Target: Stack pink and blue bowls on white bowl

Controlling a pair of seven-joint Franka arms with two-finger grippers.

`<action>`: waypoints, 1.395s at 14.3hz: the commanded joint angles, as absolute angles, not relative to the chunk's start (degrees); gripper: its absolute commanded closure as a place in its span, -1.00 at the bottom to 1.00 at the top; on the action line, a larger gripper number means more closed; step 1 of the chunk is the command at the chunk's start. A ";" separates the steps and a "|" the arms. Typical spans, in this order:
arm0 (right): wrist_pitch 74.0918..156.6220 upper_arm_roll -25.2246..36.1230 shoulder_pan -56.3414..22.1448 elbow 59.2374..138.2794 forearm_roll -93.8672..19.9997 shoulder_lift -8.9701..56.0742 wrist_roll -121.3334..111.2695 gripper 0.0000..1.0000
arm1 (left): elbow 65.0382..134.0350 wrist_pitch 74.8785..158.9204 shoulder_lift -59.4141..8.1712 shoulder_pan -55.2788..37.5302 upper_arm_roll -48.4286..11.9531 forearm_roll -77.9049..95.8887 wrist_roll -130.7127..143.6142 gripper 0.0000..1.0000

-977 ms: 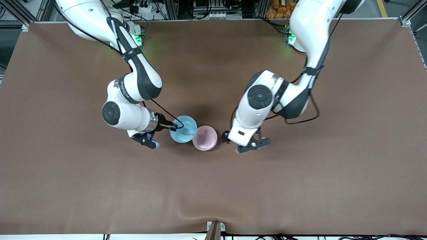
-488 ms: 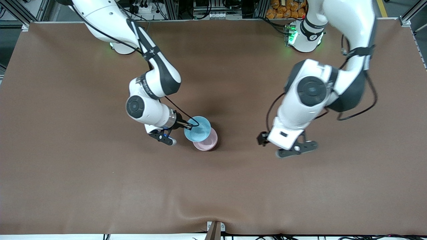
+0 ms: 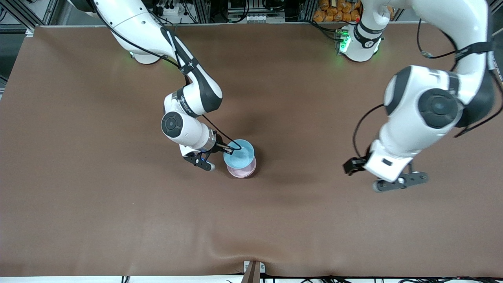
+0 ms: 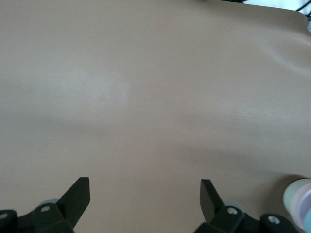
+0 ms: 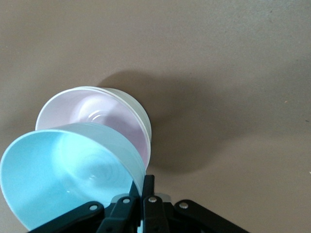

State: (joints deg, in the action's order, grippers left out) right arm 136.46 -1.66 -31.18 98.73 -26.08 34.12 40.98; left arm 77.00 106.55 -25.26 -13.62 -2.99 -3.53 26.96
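Observation:
My right gripper will release the light blue bowl inside the pink bowl [image 3: 241, 163] [image 5: 97, 121] that sits in the white bowl. The light blue bowl is tilted partly over it now.
My right gripper [image 3: 231, 149] is shut on the rim of the light blue bowl [image 3: 239, 154] and holds it tilted, partly over the pink bowl [image 3: 243, 170]. In the right wrist view the fingers [image 5: 148, 189] pinch the blue bowl's [image 5: 63, 174] wall. The pink bowl [image 5: 97, 116] stands on the table just under it, and it seems nested in the white bowl, whose outer wall [image 5: 141, 116] shows around it. My left gripper [image 3: 399, 182] is open and empty over bare table toward the left arm's end [image 4: 145, 194].
The brown mat [image 3: 118, 216] covers the whole table. The bowl stack shows small at the edge of the left wrist view [image 4: 299, 199]. A metal bracket [image 3: 253, 269] sits at the table's front edge.
My right gripper has carried the blue bowl sideways until it overlaps the pink bowl. My left arm has swung away from the bowls toward its own end of the table.

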 commanded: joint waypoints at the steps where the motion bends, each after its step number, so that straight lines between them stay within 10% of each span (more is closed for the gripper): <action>1: 138.25 -1.32 -31.99 97.73 -27.51 35.51 41.31 1.00 | 78.40 105.03 -21.89 -11.34 -3.87 -3.43 23.91 -1.00; 13: 138.34 -1.14 -31.99 96.42 -27.16 36.39 41.22 1.00 | 80.59 82.81 -4.15 -1.50 -3.60 -0.88 8.09 -1.00; 20: 138.87 -1.05 -31.38 95.89 -26.89 36.91 41.13 1.00 | 90.72 84.11 6.87 -1.23 -2.11 -1.14 3.52 -1.00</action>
